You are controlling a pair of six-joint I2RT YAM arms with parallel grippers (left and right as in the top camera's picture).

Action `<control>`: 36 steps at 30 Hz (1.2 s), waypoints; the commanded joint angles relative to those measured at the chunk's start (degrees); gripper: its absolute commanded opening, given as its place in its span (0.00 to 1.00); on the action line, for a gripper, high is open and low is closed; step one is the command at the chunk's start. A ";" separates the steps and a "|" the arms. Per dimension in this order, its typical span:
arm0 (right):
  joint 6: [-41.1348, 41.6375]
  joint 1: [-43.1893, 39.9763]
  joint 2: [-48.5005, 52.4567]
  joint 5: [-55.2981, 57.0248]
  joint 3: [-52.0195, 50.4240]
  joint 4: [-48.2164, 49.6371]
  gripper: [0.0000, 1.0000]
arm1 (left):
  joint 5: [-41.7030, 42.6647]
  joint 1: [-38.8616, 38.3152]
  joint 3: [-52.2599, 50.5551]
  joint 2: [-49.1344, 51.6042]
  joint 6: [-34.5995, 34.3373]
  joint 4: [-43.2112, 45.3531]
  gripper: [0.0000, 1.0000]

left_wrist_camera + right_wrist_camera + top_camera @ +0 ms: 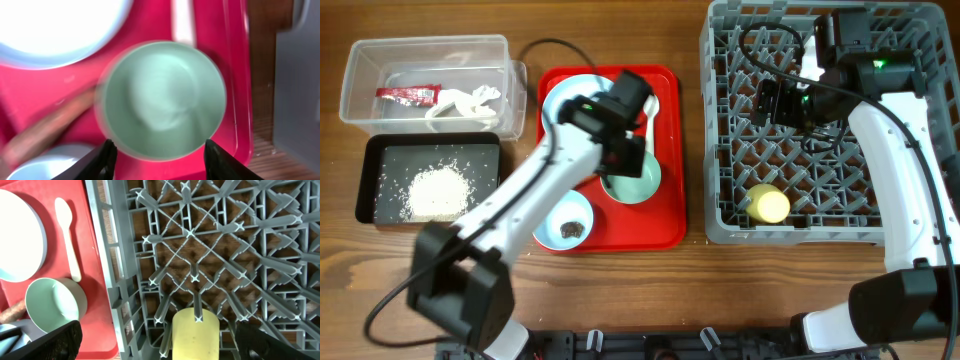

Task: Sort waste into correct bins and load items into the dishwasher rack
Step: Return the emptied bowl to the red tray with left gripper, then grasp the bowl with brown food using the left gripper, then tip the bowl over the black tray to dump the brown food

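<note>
The light blue bowl with the brown lump of food is next for my left gripper, which should go there and grab its rim (590,208) (92,148) beside the pale green bowl.
My left gripper (625,160) is open and hangs over the pale green bowl (640,185) on the red tray; in the left wrist view its fingers (160,157) stand either side of the bowl's (162,100) near rim, not touching it. The pale blue plate (55,30), white spoon (182,22), brown stick (50,127) and light blue bowl (567,222) with a brown lump of food share the tray. My right gripper (160,347) is open and empty over the grey rack (720,150), above the yellow cup (196,337) lying among the pegs.
The red tray (660,225) sits in the middle of the table. The clear tub (360,80) at back left holds the wrapper (408,94) and tissue (470,100). The black tray (365,180) below it holds rice grains (438,190).
</note>
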 commanded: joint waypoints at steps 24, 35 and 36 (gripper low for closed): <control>-1.16 0.24 -0.83 -0.31 0.72 1.57 1.00 | -1.31 6.60 -13.73 -6.19 -14.19 -1.49 0.04; -1.14 0.24 -0.83 -0.33 0.68 1.53 1.00 | 42.71 54.51 -4.31 -13.11 19.93 -1.90 0.04; -1.14 0.24 -0.83 -0.33 0.68 1.53 1.00 | 49.37 59.41 -4.46 -12.04 24.41 -2.43 0.04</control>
